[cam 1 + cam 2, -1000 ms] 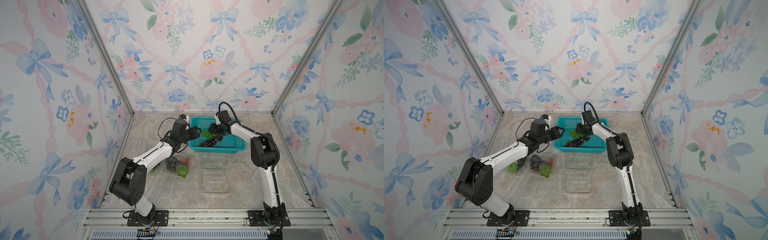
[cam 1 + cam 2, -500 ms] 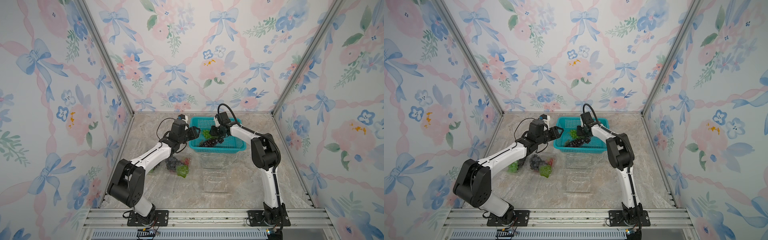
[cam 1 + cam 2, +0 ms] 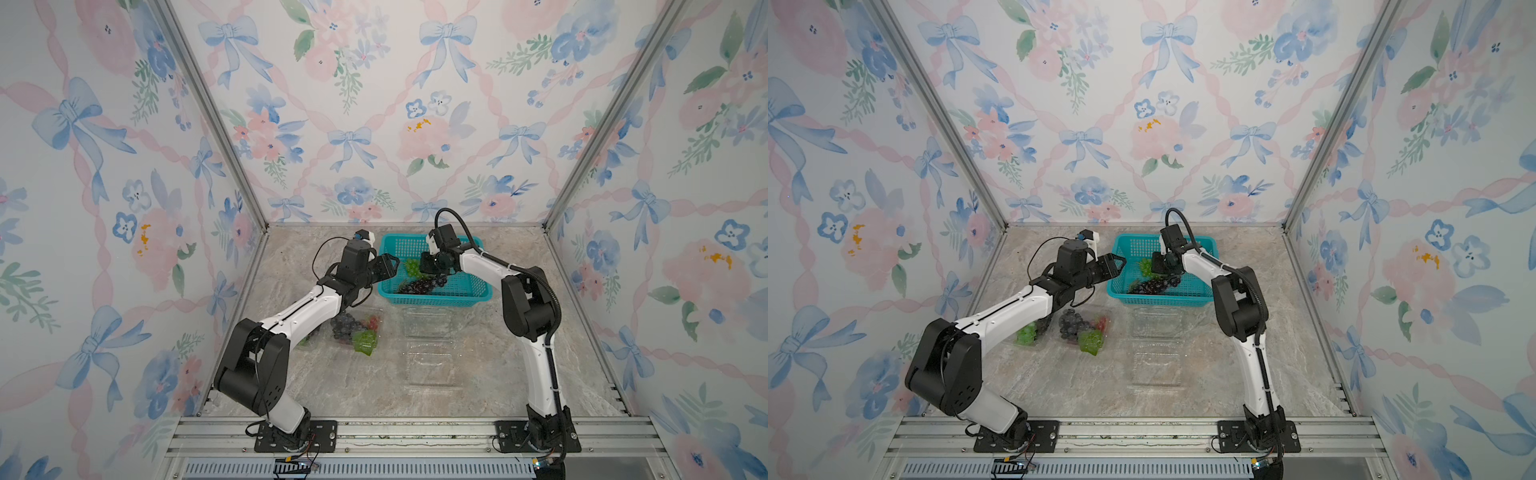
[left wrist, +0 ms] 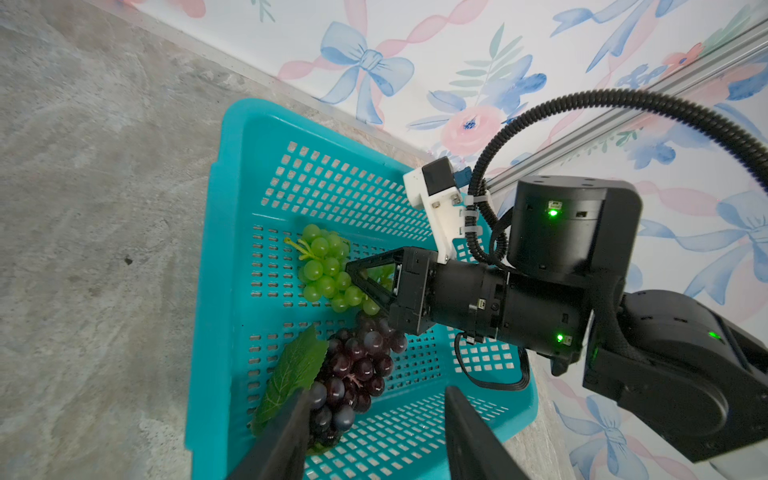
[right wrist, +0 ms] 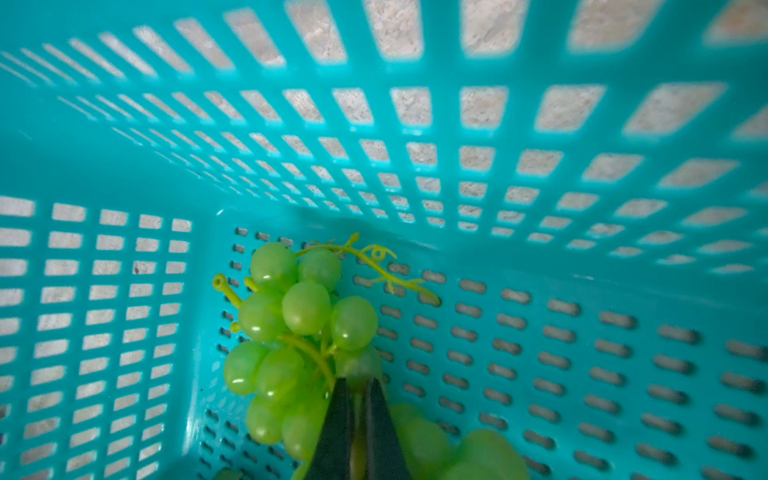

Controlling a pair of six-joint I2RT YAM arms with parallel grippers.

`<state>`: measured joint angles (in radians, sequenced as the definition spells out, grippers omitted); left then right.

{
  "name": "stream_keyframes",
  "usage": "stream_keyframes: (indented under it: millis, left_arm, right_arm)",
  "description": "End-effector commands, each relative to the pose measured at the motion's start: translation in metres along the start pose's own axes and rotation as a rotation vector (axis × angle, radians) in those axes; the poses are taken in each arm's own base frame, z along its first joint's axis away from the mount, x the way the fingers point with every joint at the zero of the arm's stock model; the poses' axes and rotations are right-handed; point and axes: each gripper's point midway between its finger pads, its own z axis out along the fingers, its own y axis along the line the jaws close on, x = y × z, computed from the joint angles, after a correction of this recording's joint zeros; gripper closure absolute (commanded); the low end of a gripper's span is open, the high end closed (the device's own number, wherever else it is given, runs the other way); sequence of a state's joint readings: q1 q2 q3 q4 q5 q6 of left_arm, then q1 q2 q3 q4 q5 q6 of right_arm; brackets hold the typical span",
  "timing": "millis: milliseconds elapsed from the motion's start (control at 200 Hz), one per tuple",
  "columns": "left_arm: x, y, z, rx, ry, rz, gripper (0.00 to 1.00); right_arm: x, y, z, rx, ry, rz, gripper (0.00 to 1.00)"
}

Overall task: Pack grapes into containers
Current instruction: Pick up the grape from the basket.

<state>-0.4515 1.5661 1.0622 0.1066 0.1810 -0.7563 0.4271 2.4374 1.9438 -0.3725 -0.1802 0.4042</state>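
Observation:
I will let go of the bunch of green grapes with my right gripper in the empty clear container's half point(image 3: 427, 370) farthest from the teal basket.
A teal basket point(image 3: 436, 297) point(image 4: 232, 249) at the back holds green grapes point(image 3: 411, 266) point(image 4: 326, 270) point(image 5: 291, 332) and a dark purple bunch point(image 3: 422, 284) point(image 4: 357, 365) with a leaf. My right gripper point(image 3: 420, 268) point(image 5: 359, 386) reaches down into the basket and is shut on the green bunch's stem. My left gripper point(image 3: 388, 266) point(image 4: 378, 432) hovers open at the basket's left rim, above the dark bunch. In front of the basket lies an empty clear container point(image 3: 428, 322), its lid point(image 3: 432, 365) folded open. Left of it, another container point(image 3: 357, 328) holds dark and red grapes and a green leaf.
A further clear container with green grapes point(image 3: 1027, 334) lies partly under my left forearm. Floral walls close in the back and both sides. The right arm's cable point(image 4: 623, 99) arcs over the basket. Bare marble floor point(image 3: 498, 374) stretches in front.
My right gripper has closed on the green bunch in the basket. The left gripper has stayed open and shifted slightly toward the basket's rim.

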Motion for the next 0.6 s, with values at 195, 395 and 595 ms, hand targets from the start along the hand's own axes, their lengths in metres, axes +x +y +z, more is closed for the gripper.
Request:
stream_keyframes:
  millis: [195,395,595]
  left_arm:
    - [-0.007,-0.006,-0.010,0.021,-0.018,0.006,0.46]
    - [-0.010,-0.008,-0.012,0.026,-0.026,0.012,0.47]
    - [-0.013,-0.010,-0.017,0.028,-0.040,0.015,0.47]
  right_arm:
    - [-0.030,0.017,-0.051,-0.072,-0.113,0.030,1.00]
    - [-0.046,0.028,-0.090,-0.104,-0.182,0.023,1.00]
    - [-0.052,0.037,-0.121,-0.121,-0.220,0.006,1.00]
